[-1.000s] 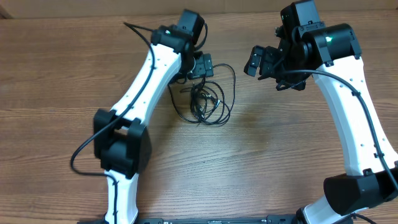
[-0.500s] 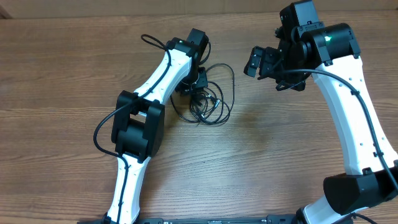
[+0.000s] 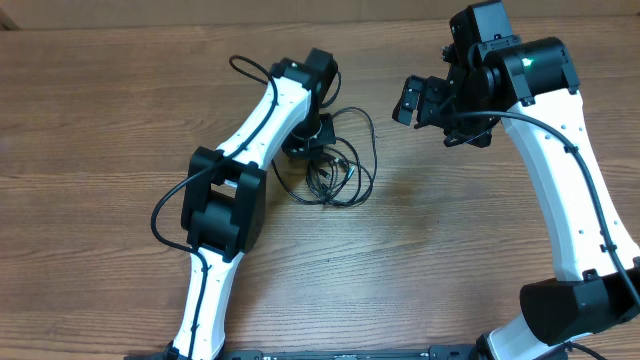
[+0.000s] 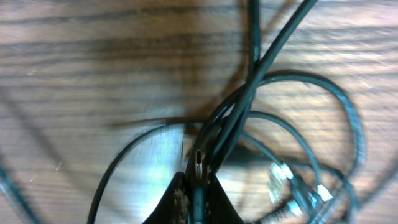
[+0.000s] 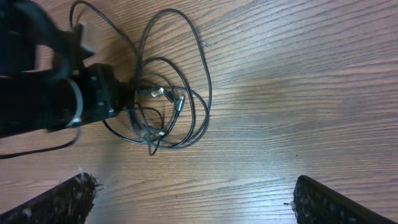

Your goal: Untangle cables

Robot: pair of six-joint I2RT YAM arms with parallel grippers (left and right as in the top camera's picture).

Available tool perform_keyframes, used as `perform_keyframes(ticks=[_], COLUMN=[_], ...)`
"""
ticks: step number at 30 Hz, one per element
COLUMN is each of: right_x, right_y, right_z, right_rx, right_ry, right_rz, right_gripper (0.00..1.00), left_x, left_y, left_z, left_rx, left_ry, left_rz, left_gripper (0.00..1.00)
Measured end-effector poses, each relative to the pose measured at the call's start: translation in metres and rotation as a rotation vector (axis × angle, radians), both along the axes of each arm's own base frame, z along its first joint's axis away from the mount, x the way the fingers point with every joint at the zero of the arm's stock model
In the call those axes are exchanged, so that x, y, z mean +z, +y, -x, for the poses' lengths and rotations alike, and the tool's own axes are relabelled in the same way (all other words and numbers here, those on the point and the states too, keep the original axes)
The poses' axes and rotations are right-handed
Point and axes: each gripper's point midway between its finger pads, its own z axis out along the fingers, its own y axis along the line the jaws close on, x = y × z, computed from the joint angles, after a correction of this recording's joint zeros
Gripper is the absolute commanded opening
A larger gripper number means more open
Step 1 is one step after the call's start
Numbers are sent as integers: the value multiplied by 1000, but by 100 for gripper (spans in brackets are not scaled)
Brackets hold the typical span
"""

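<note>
The fingers of my right gripper should close next on the bunched strands (image 3: 322, 166) (image 5: 139, 107) of the cables, beside my left gripper's fingers.
The cables (image 3: 330, 172) are thin black cords lying in a loose tangle of loops on the wooden table, just left of its middle. My left gripper (image 3: 318, 135) reaches down onto the tangle's upper left edge. In the left wrist view its jaws (image 4: 198, 190) are shut on a cable end with a small plug (image 4: 198, 163), and other strands (image 4: 278, 53) cross just beyond it. My right gripper (image 3: 425, 100) hangs open above the table, up and right of the tangle, with nothing between its fingers (image 5: 68, 199). The right wrist view shows the cables (image 5: 163, 93) beside the left gripper (image 5: 93, 93).
Thicker black wires run along both white arms (image 3: 255, 110). Bare wood table (image 3: 420, 250) stretches in front of and right of the tangle. The right arm's base (image 3: 575, 310) stands at the lower right.
My left arm has come down onto the tangle and its jaws have gone from open to shut on a cable end. The loops shifted slightly. The right arm has not moved.
</note>
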Motion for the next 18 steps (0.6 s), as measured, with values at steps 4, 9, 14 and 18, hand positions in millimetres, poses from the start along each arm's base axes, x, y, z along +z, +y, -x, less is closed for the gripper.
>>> perform_keyframes(ticks=[4, 9, 14, 18], right_x=[1, 9, 15, 8], right_y=[4, 50, 102, 123], right_z=[-2, 5, 18, 19], right_rx=[9, 204, 368, 420], right_ry=[-9, -54, -104, -116], right_rz=[-12, -103, -149, -143], right_gripper=[100, 100, 100, 93], left_x=[49, 177, 197, 206], left_y=[-17, -41, -58, -76], left_z=[-17, -28, -1, 15], left_rx=[-2, 30, 143, 216], left_ry=[-73, -303, -171, -40], left_rz=[89, 311, 461, 585], left_gripper=[4, 4, 4, 4])
